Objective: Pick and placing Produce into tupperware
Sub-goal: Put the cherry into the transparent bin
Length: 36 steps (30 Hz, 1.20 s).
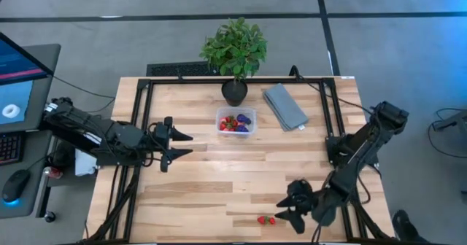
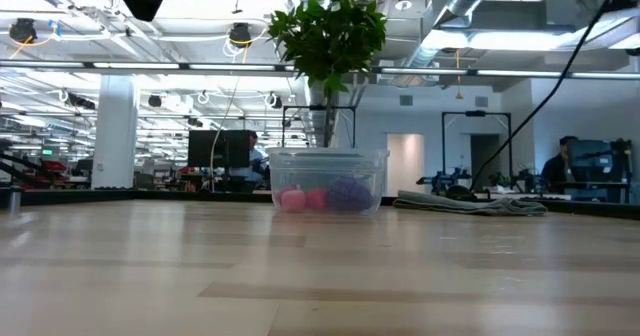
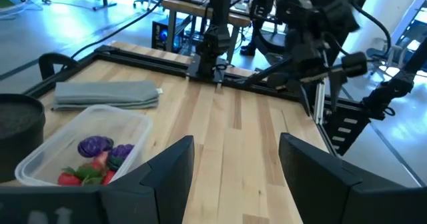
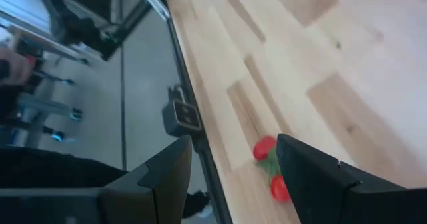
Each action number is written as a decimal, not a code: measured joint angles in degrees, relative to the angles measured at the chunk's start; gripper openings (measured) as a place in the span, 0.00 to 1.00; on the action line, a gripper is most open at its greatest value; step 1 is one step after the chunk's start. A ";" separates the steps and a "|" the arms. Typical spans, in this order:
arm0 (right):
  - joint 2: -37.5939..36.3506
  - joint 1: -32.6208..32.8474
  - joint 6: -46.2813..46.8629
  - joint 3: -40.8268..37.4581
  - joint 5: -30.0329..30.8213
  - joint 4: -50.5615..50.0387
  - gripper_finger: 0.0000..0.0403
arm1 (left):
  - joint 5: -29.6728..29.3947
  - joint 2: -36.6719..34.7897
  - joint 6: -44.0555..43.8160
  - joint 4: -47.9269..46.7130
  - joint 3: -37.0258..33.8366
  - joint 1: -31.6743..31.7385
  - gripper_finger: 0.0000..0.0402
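My right gripper is to close next on the round red body (image 1: 272, 221) (image 4: 280, 189) of the nearer loose cherry, leaving the strawberry that is beyond its green stem.
The clear tupperware (image 1: 236, 121) stands at the table's far middle and holds red strawberries and purple grapes (image 3: 97, 145); it also shows in the low view (image 2: 327, 181). A loose red strawberry (image 1: 266, 219) with a green top and a loose red cherry with a green stem lie on the table near its front edge, and show in the right wrist view (image 4: 267, 149). My right gripper (image 1: 281, 209) is open and empty just right of them, its fingers pointing toward them. My left gripper (image 1: 182, 144) is open and empty, left of the tupperware, above the table's left middle.
A black pot (image 1: 234, 92) with a leafy green plant (image 1: 235, 49) stands just behind the tupperware. A folded grey cloth (image 1: 284, 105) lies to the tupperware's right. Black frame rails (image 1: 139, 121) run along the table's left, right and far sides.
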 joint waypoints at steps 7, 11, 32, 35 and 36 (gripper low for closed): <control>8.54 2.72 4.76 6.18 -0.03 -6.56 0.61 | -0.02 0.02 -0.37 -1.51 0.00 0.00 0.52; 12.41 3.35 4.91 10.43 -0.03 -10.73 0.61 | -0.04 0.02 -0.38 -2.10 0.00 0.02 0.52; 30.06 2.70 6.03 27.76 -3.23 -29.14 0.61 | -0.09 0.04 -1.61 -7.64 0.04 0.02 0.52; 30.51 2.60 7.73 28.06 -3.01 -29.42 0.61 | -0.09 0.04 -1.60 -7.84 0.04 0.02 0.52; 30.48 2.37 8.62 28.06 -3.03 -30.08 0.61 | -0.09 0.02 -1.58 -7.94 0.04 0.02 0.52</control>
